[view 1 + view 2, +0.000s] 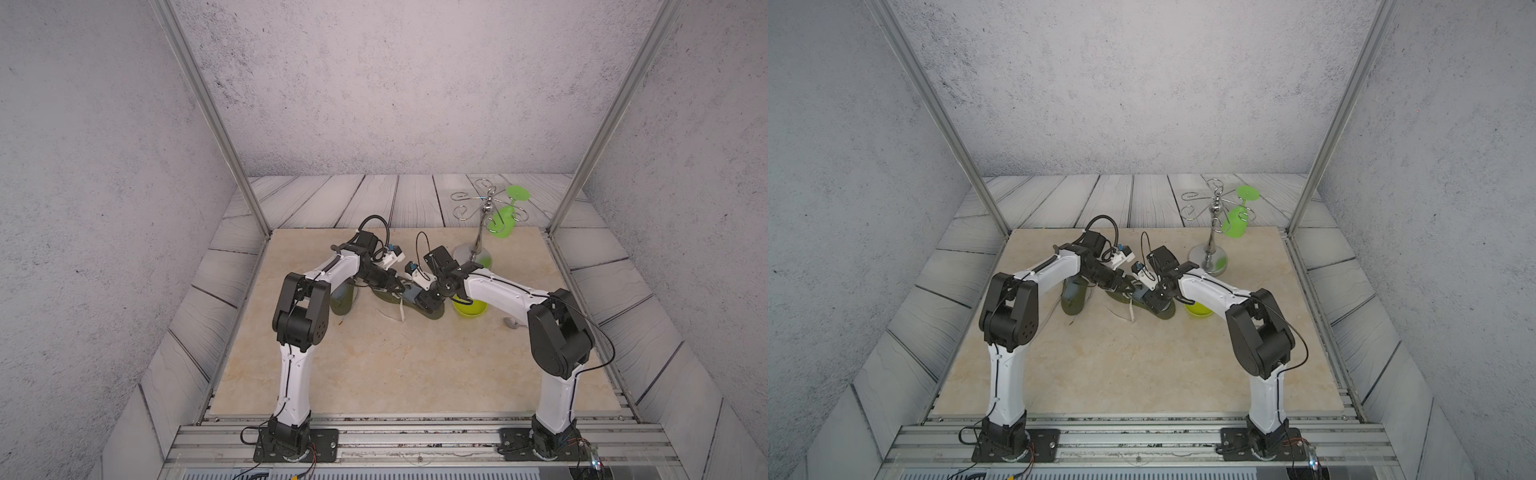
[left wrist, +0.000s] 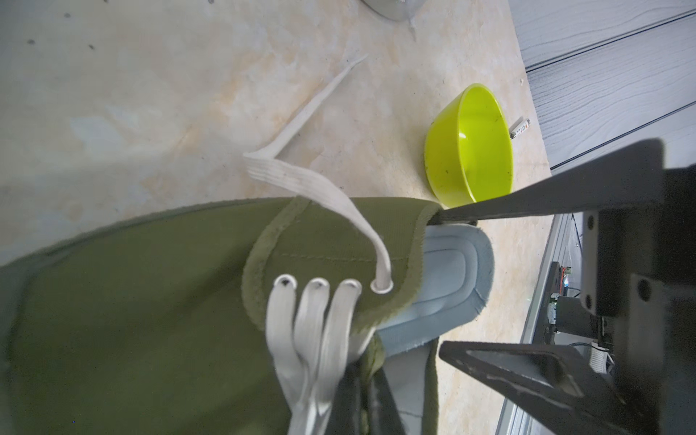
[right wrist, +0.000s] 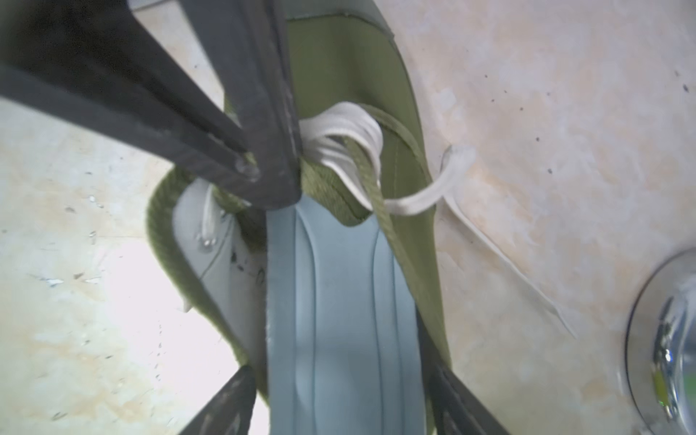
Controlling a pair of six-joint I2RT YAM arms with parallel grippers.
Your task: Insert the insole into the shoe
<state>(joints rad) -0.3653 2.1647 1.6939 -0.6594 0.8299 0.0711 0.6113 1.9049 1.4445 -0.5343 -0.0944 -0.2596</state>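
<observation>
The insole's heel end pokes from the shoe's opening past my right gripper's straddling fingers, so it should back off and pinch the insole's heel edge [image 2: 481,298].
An olive green shoe [image 2: 150,301] with white laces [image 2: 312,339] lies mid-table, seen in both top views [image 1: 434,313]. A blue-grey insole [image 3: 339,301] sits partly inside it, its heel end [image 2: 452,275] sticking out of the opening. My left gripper [image 2: 361,406] is shut on the olive edge of the shoe's opening beside the laces [image 3: 260,173]. My right gripper [image 3: 342,410] stands open at the heel. Its fingers [image 3: 226,406] lie on either side of the insole and the shoe's walls. In the top views both grippers [image 1: 409,293] meet over the shoe and hide most of it.
A lime green bowl [image 1: 469,308] stands just right of the shoe [image 2: 470,150]. Another olive shoe [image 1: 343,301] lies under the left arm. A chrome glass rack [image 1: 482,216] holding a green glass [image 1: 505,220] stands back right, its base [image 3: 663,339] near the shoe. A loose lace [image 1: 402,309] trails forward.
</observation>
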